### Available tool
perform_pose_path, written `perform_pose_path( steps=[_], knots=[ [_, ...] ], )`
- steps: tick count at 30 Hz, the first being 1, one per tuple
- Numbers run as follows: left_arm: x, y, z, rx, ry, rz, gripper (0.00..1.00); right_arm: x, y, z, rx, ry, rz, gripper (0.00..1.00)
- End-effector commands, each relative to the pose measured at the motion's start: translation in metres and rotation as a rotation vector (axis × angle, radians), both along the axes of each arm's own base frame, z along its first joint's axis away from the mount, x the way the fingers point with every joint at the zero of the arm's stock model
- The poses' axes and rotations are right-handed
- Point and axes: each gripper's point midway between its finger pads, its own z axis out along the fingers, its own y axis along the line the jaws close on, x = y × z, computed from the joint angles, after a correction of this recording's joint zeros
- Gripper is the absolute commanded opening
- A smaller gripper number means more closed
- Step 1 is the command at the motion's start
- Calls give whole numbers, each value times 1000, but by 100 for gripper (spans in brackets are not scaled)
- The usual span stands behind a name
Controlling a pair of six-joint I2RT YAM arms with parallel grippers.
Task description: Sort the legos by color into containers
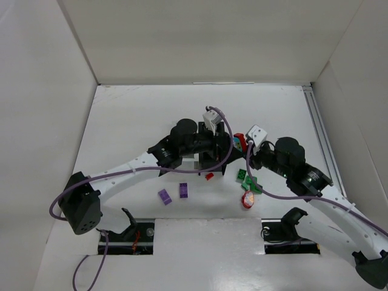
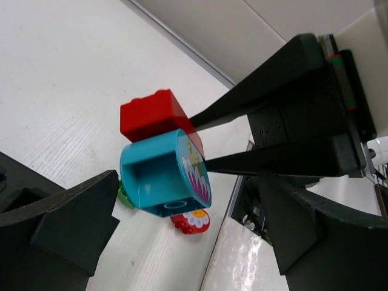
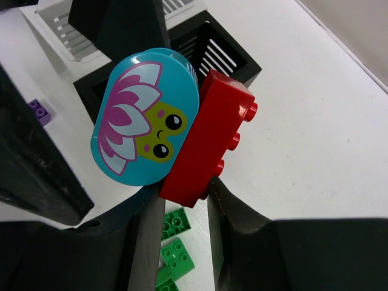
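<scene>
I should release the red brick, now held up in the air, from my right gripper inside the black bin's compartment (image 1: 208, 158) nearest the small red brick.
My right gripper (image 3: 189, 209) is shut on a red brick (image 3: 209, 142) that carries a teal half-round piece (image 3: 144, 115) with a flower face, held up in the air. My left gripper (image 2: 188, 233) stands open, its fingers (image 2: 66, 227) flanking the teal piece (image 2: 160, 182) without touching it. In the top view both grippers meet at mid-table, the left gripper (image 1: 223, 145) beside the right gripper (image 1: 244, 147). The containers (image 1: 191, 162) lie mostly hidden under the left arm; a black bin (image 3: 212, 45) and a white bin (image 3: 66, 27) show behind the held legos.
On the table lie two purple bricks (image 1: 164, 196) (image 1: 183, 190), a small red brick (image 1: 209, 176), green bricks (image 1: 247, 179) (image 3: 176, 245) and a red-yellow round piece (image 1: 247, 199) (image 2: 191, 220). White walls enclose the table on three sides.
</scene>
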Motion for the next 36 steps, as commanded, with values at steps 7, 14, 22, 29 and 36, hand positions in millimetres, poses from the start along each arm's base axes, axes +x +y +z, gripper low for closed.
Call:
perform_pose_path(
  steps=[7,14,22,29,36],
  knots=[
    [9,-6,53,-119,-88,21,71,2,8,31,42,-86,20,3],
    [12,-10,41,-92,-56,22,30,1,7,41,65,-117,17,3],
    [16,19,31,-26,-64,139,14,24,-40,40,-49,-98,-265,3],
    [41,76,27,18,-87,392,13,45,-58,44,-73,-114,-352,3],
    [141,146,-10,164,-123,682,18,44,-67,41,-126,-113,-360,5]
  ],
)
